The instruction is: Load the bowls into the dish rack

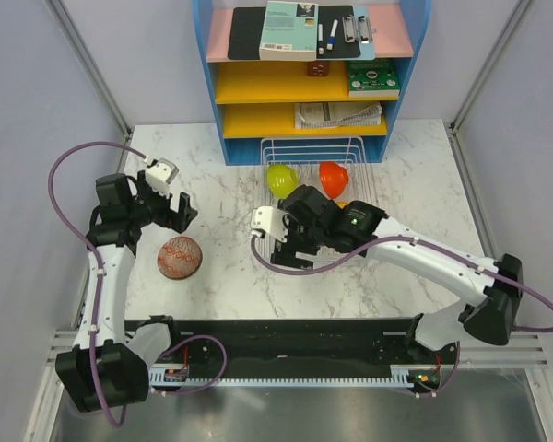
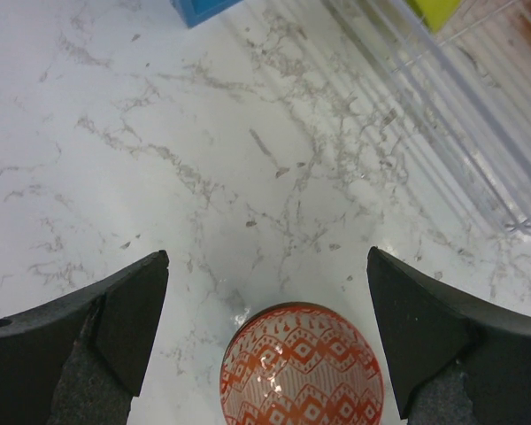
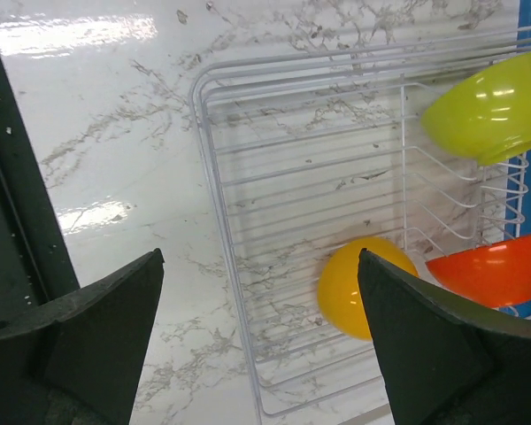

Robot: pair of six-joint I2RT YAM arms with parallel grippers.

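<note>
Next, I close my left gripper on the red-and-white patterned bowl's far rim (image 1: 169, 241) (image 2: 227, 361), toward the side away from the dish rack.
A red-and-white patterned bowl (image 1: 180, 257) sits right side up on the marble table, left of centre. My left gripper (image 1: 178, 214) hovers just beyond it, open and empty. In the left wrist view the bowl (image 2: 301, 367) lies low between the spread fingers of that gripper (image 2: 267, 255). The wire dish rack (image 1: 313, 157) holds a lime-green bowl (image 1: 281, 180), a red-orange bowl (image 1: 334, 178) and an orange-yellow bowl (image 3: 358, 288). My right gripper (image 1: 290, 250) is open and empty over the rack's near left corner (image 3: 248, 221), with the lime bowl (image 3: 488, 106) and red-orange bowl (image 3: 491, 270) beyond it.
A blue-and-yellow shelf unit (image 1: 309, 83) with books and pens stands behind the rack. The rack's edge shows in the left wrist view (image 2: 478, 115). The right arm stretches across the table's near right part.
</note>
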